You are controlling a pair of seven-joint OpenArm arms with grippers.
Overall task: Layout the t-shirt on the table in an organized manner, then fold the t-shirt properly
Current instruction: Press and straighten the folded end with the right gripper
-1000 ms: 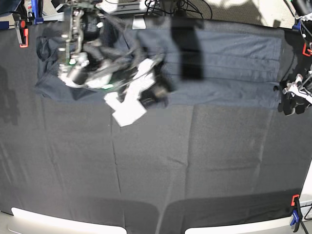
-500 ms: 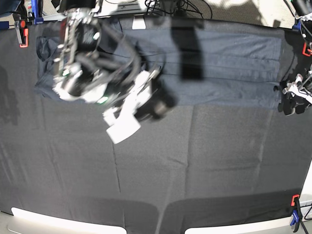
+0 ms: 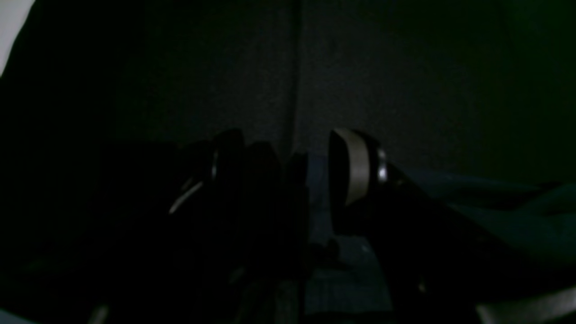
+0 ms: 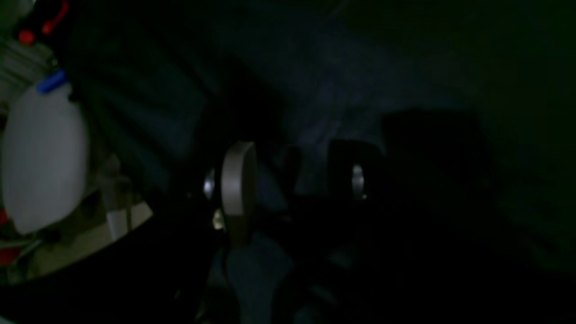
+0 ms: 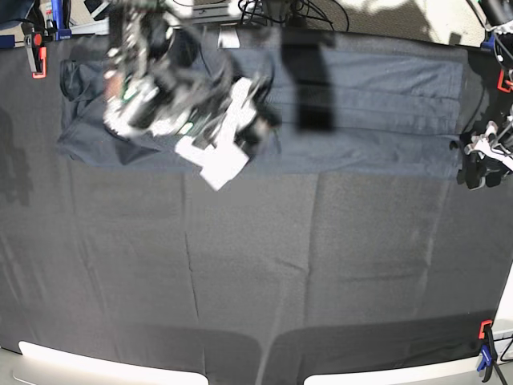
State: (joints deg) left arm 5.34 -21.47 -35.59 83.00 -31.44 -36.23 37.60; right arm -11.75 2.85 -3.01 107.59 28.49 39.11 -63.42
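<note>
The left gripper should next move to the middle of the t-shirt's short end [image 5: 450, 130] [image 3: 325, 270] beside it and close there.
The dark t-shirt [image 5: 377, 104] lies spread flat along the far side of the table [image 5: 321, 265], wider than it is deep. My right gripper [image 5: 258, 128] hovers over the shirt's left half, blurred by motion. In the right wrist view its fingers [image 4: 238, 180] stand apart around my right gripper [image 4: 297, 180], with t-shirt [image 4: 315, 90] fabric beyond and nothing between them. My left gripper [image 5: 479, 167] rests at the table's right edge beside the shirt's right end. In the left wrist view my left gripper [image 3: 288, 162] is open over t-shirt [image 3: 495, 202] cloth.
Red clamps [image 5: 37, 60] [image 5: 484, 329] grip the table's corners. Cables [image 5: 280, 10] lie behind the far edge. An arm's shadow [image 5: 309, 80] crosses the shirt. Pale table edge [image 5: 96, 365] shows at the front. A white rounded object [image 4: 40, 157] sits off the table's far side.
The right arm moved toward the near-left, then swung back over the shirt's left half. The left arm and the shirt have not moved.
</note>
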